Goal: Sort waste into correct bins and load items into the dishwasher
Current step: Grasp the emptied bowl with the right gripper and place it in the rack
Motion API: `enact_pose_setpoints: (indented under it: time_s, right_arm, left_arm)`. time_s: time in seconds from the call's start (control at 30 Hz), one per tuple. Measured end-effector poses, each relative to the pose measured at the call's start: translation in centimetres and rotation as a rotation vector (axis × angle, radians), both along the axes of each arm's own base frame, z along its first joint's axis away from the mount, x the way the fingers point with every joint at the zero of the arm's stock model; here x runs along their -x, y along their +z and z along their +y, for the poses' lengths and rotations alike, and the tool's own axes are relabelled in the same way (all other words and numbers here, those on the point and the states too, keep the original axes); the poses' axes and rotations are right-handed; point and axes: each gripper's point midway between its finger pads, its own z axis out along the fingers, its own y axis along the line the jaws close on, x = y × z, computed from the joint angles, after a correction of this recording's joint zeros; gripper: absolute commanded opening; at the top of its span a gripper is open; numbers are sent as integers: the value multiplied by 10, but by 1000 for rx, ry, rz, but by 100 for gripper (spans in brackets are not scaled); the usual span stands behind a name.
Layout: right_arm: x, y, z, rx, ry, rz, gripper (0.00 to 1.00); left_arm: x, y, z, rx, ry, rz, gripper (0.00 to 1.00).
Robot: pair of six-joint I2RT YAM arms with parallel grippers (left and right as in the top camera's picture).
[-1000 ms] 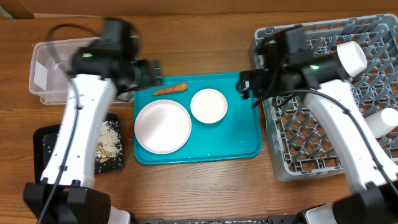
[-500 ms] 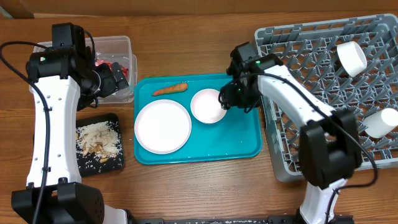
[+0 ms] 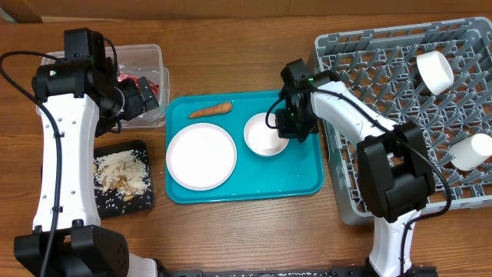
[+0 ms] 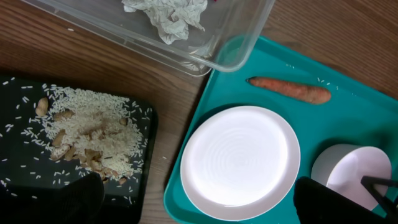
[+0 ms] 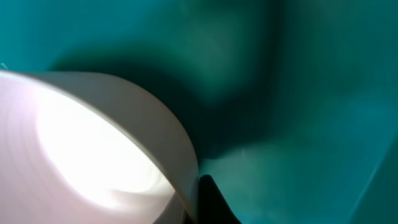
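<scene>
Next, my right gripper puts the pinkish-white bowl down on the grey dish rack's wires (image 3: 383, 74) next to the back white cup. The bowl still sits on the teal tray.
The pinkish-white bowl (image 3: 265, 135) sits on the teal tray (image 3: 300, 173), and my right gripper (image 3: 287, 125) is shut on its right rim. In the right wrist view one dark finger (image 5: 211, 202) presses the outside of the bowl (image 5: 93, 143) wall. A white plate (image 3: 201, 156) and an orange carrot stick (image 3: 210, 111) also lie on the tray. My left gripper (image 3: 142, 98) hangs open and empty at the edge of the clear tub (image 3: 157, 54), which holds a red wrapper (image 3: 138, 79) and crumpled tissue (image 4: 168, 15). Rice scraps (image 4: 87, 134) lie in the black tray (image 3: 58, 181).
The grey dish rack (image 3: 384, 146) stands at the right, holding a white cup (image 3: 434, 71) at the back and another white vessel (image 3: 470, 151) at its right edge. Bare wooden table surrounds the teal tray.
My right gripper has gone from open to shut on the bowl's rim, and the bowl has shifted slightly right. The left arm drew back from the tray's edge toward the tub, then held still.
</scene>
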Motion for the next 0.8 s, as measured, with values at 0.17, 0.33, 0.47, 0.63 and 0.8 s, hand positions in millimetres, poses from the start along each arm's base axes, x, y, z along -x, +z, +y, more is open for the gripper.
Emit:
enact_pose_setpoints:
  time_s: [0.17, 0.33, 0.47, 0.63, 0.8]
  right_arm:
    - [4, 15, -9, 42, -14, 27, 4]
    - [-33, 88, -25, 91, -49, -207, 4]
    - [-66, 185, -62, 183, -150, -551, 4]
    - [-82, 270, -139, 443, -367, -839, 4]
    - [-88, 275, -222, 812, -587, -874, 4]
  left_arm:
    - [-1, 0, 0, 0, 0, -3, 99]
    - [-1, 0, 0, 0, 0, -3, 98]
    - [-2, 1, 0, -1, 0, -9, 98]
    - [-4, 1, 1, 1, 11, -17, 98]
    - [-4, 1, 1, 3, 18, -17, 98]
